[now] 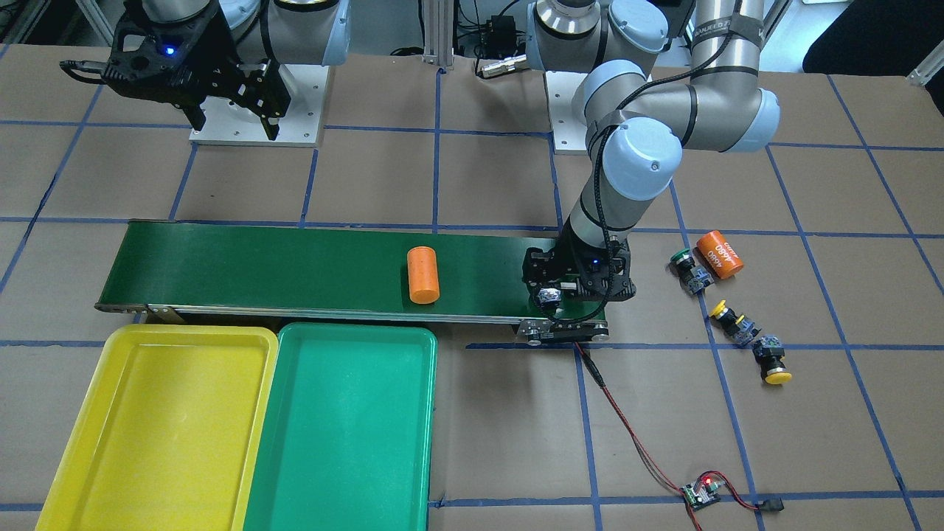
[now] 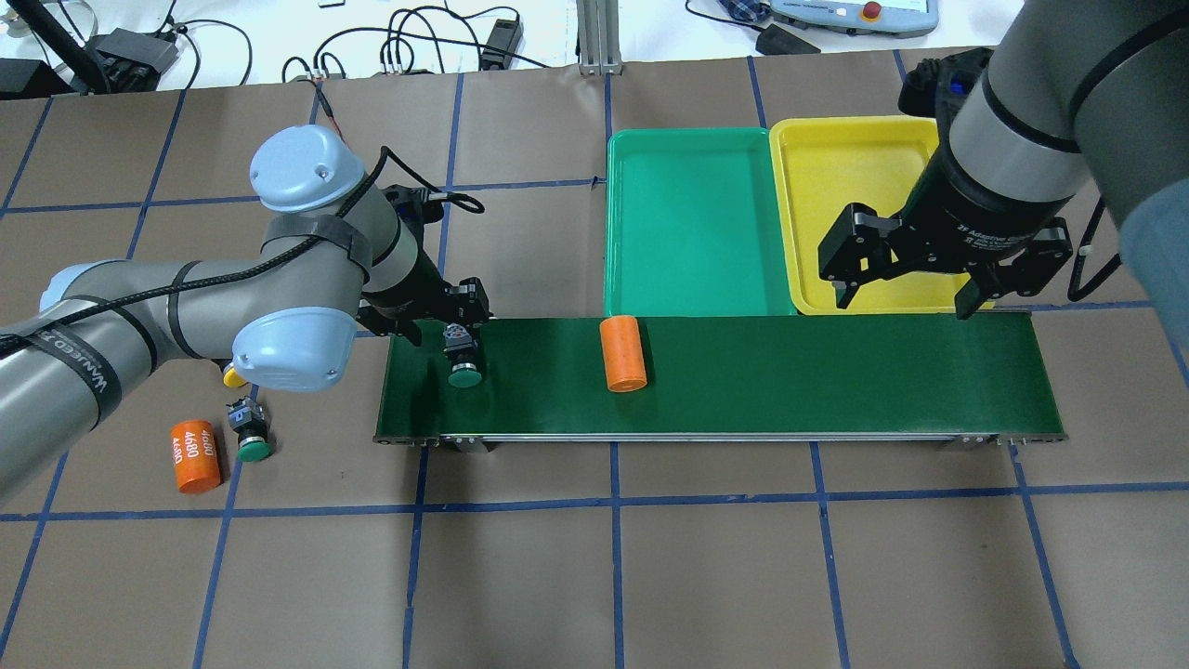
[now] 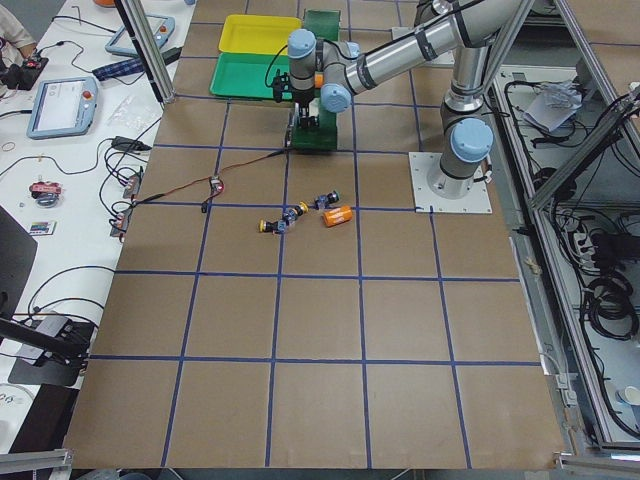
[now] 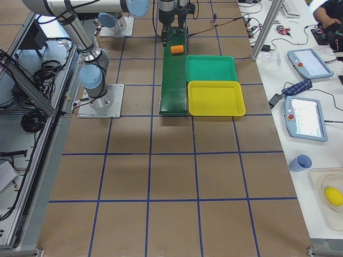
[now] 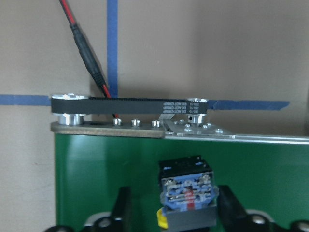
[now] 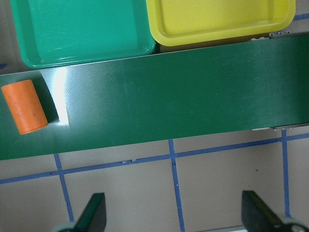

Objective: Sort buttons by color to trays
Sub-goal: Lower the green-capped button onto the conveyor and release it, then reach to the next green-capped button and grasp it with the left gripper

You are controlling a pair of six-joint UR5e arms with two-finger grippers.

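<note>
Next, I close my left gripper on the contact block (image 1: 695, 275) of the green button that lies on the table next to the orange cylinder with white numbers.
A green-capped button (image 2: 462, 359) lies on the left end of the conveyor belt (image 2: 790, 372). My left gripper (image 2: 446, 311) stands open around it; in the left wrist view its blue-grey contact block (image 5: 188, 191) sits between the spread fingers (image 5: 123, 208). On the table, in the exterior front-facing view, lie another green button (image 1: 687, 269) and two yellow buttons (image 1: 731, 318) (image 1: 771, 363). The green tray (image 2: 692, 223) and yellow tray (image 2: 855, 186) stand side by side beyond the belt, nothing in them. My right gripper (image 2: 915, 297) hangs open over the belt.
One orange cylinder (image 2: 623, 353) lies on the belt's middle. Another with white numbers (image 2: 195, 455) rests on the table near the loose buttons. A red-black cable runs from the belt's end to a small circuit board (image 1: 700, 493).
</note>
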